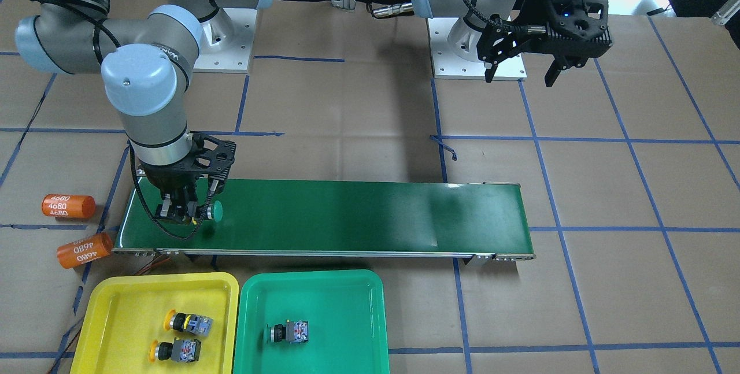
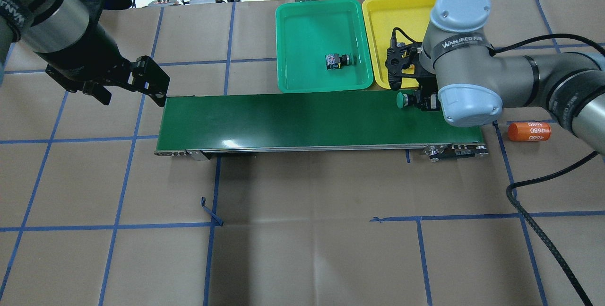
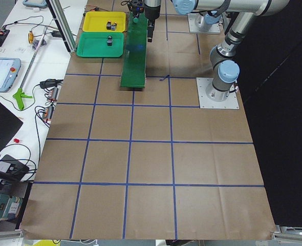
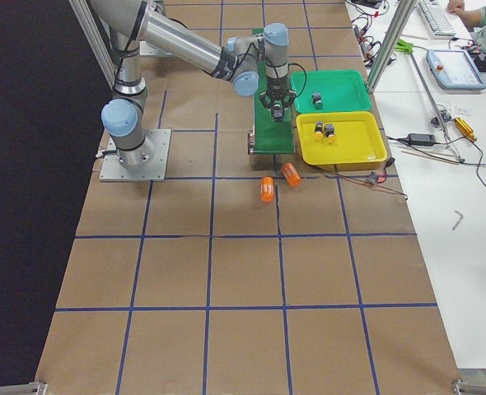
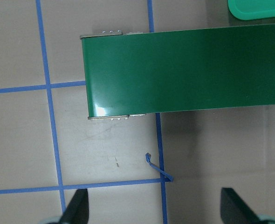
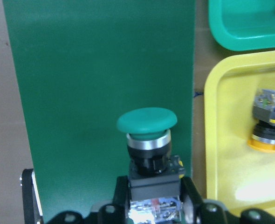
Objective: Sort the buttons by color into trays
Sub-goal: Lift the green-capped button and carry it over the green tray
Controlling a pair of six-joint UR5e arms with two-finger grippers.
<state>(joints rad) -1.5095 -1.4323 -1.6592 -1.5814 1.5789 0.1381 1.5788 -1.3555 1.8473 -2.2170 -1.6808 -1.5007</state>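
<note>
Next, I let go of the green-capped button with my right gripper in the green tray, just outward of the other green-capped button (image 1: 286, 365).
My right gripper (image 1: 184, 212) is shut on a green-capped button (image 1: 216, 210) over the end of the dark-green conveyor belt (image 1: 347, 218). In the right wrist view the fingers clamp its black body and the green cap (image 6: 147, 120) points away. The yellow tray (image 1: 115, 304) holds two yellow-capped buttons (image 1: 188, 322) (image 1: 176, 351). The green tray (image 1: 341, 299) beside it holds one green-capped button (image 1: 289, 332). My left gripper (image 1: 520, 70) is open and empty, raised off the belt's other end; its fingertips (image 5: 77, 210) show spread wide in the left wrist view.
Two orange cylinders marked 4680 (image 1: 68, 205) (image 1: 84, 250) lie on the brown paper beside the belt end near my right arm. Both trays sit side by side just past the belt's far edge (image 2: 307, 36) (image 2: 383, 27). A black cable (image 2: 543, 230) trails from the right arm.
</note>
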